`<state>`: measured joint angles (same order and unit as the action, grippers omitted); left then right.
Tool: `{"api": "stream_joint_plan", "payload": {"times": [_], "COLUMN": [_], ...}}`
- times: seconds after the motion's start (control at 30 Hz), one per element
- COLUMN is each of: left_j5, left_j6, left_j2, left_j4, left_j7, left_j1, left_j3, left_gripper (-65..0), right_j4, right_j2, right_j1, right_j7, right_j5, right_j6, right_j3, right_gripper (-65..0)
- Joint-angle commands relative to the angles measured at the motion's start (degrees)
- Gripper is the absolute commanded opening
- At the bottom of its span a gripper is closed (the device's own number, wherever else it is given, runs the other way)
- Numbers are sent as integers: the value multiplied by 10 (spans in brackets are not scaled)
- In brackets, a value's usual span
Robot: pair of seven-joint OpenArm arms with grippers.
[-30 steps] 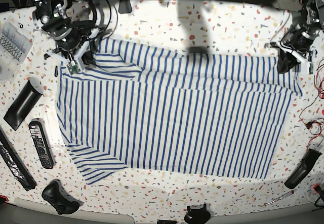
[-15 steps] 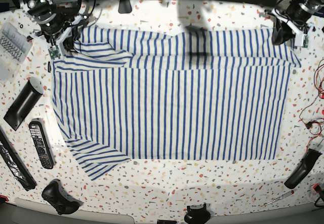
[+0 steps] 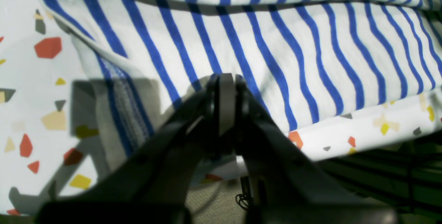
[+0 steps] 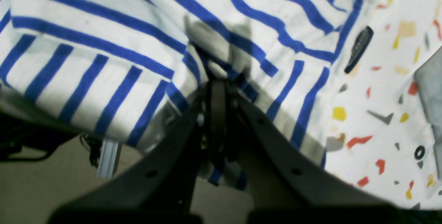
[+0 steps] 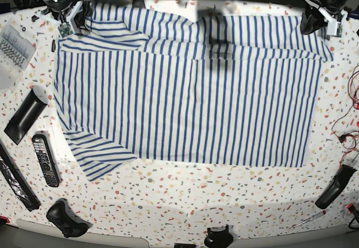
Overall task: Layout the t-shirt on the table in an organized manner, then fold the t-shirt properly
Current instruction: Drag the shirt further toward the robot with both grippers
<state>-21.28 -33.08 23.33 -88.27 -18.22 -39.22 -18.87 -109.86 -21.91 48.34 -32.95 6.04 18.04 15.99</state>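
Next, I let go of the t-shirt's near corner with my left gripper just above the table's edge closest to me, out (image 5: pixel 332 15) toward the side with the cables.
The white, blue-striped t-shirt (image 5: pixel 190 91) lies spread across the table (image 5: pixel 185 203), its near edge up at the table's edge closest to me. One sleeve (image 5: pixel 98 158) sticks out at the far right. My left gripper (image 5: pixel 314 22) is at the near left corner, shut on the shirt's edge. In the left wrist view its closed fingers (image 3: pixel 226 89) pinch the striped cloth (image 3: pixel 276 44). My right gripper (image 5: pixel 68 22) is at the near right corner. The right wrist view shows it (image 4: pixel 217 89) shut on bunched t-shirt cloth (image 4: pixel 103 54).
Along the right stand a clear box (image 5: pixel 12 49), a black bar (image 5: pixel 23 119), a remote (image 5: pixel 46 159) and a game controller (image 5: pixel 66 219). A black handle (image 5: pixel 335 187), cables (image 5: pixel 348 136) and a screwdriver (image 5: pixel 308 220) lie at the left.
Both grippers have moved toward the table's edge closest to me with the shirt's near edge in them. The cloth has slid toward me and lies flatter and wider.
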Motion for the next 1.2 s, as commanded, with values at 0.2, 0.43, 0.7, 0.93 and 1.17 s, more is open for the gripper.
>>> {"api": "stream_joint_plan", "payload": {"times": [0.2,0.43,0.7,0.93,1.17], "left_j5": [39,37,-15,-16,-66], "left_j6": [5,5,5,7,5], "left_j2": [3,4,3,9,24], "left_j4": [3,-34,-139,-204,-177], "left_j7": [-75,-88,-91,-44,-45], "left_j1": [-27,-27,-27,-13,94], "left_j3": [-8,-54,-120,-164,-162], "left_gripper": [-650,-650,-650,-527,-443], "right_j4": [-15,-15,-55,-93,-93], "right_j2": [-7,-23,-29,-28,-28], "right_j1": [21,4,-32,-87,-161], "right_j7": [-5,14,15,14,7], "right_j5": [7,34,36,37,95], "right_j6": [1,2,2,2,2], "right_j3": [85,108,112,115,115], "right_gripper": [-650,-650,-650,-524,-397]}}
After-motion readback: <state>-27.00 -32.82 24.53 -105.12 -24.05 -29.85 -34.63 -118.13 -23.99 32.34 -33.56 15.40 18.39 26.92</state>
